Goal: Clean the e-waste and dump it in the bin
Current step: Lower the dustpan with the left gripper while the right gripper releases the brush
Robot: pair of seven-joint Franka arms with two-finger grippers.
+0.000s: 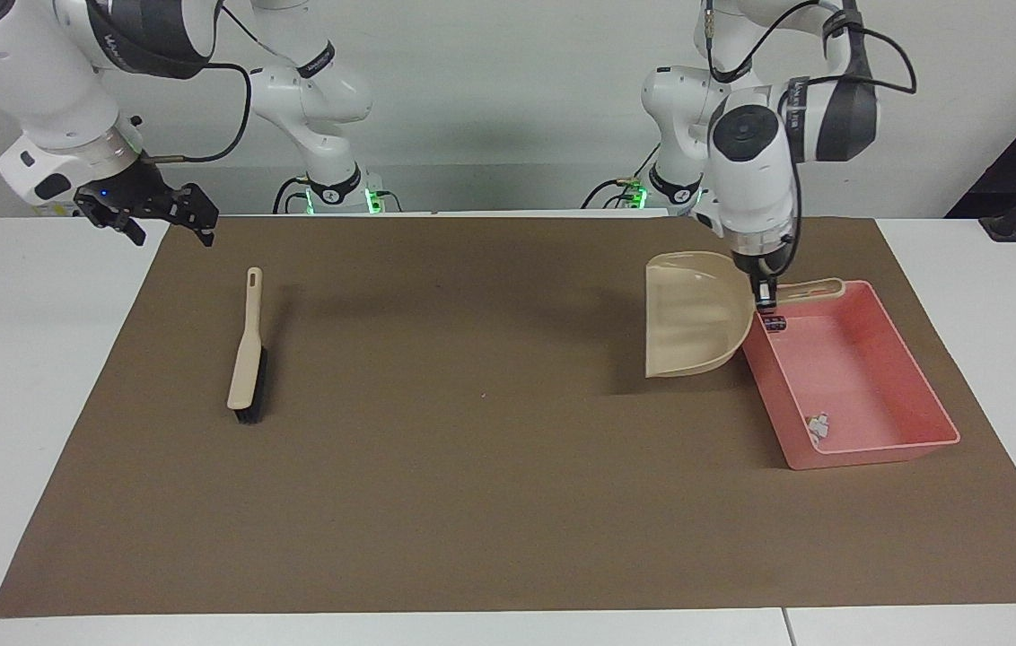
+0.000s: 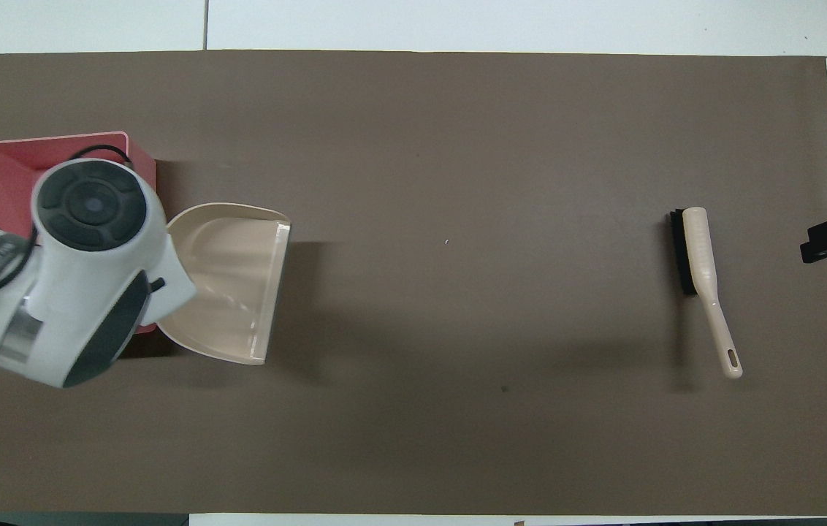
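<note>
I should use my left gripper to set the beige dustpan down on the brown mat (image 2: 307, 289) beside the pink bin, so that it faces the brush.
The pink bin (image 1: 867, 451) sits on the mat at the left arm's end. In it lie the white bit with a green end (image 1: 818, 425) and the dark block (image 1: 774, 322). My left gripper (image 1: 766, 300) is shut on the handle of the beige dustpan (image 1: 692, 314). It holds the pan level and low over the mat, beside the bin on the side toward the table's middle. In the overhead view the dustpan (image 2: 231, 281) shows, and the left arm hides most of the bin (image 2: 1, 157) and both bits. My right gripper (image 1: 162, 213) is open, empty and raised over the middle of the mat's side edge.
A beige brush with black bristles (image 1: 248, 350) lies on the brown mat (image 1: 472, 493) toward the right arm's end, also in the overhead view (image 2: 698, 259). White table borders the mat on all sides.
</note>
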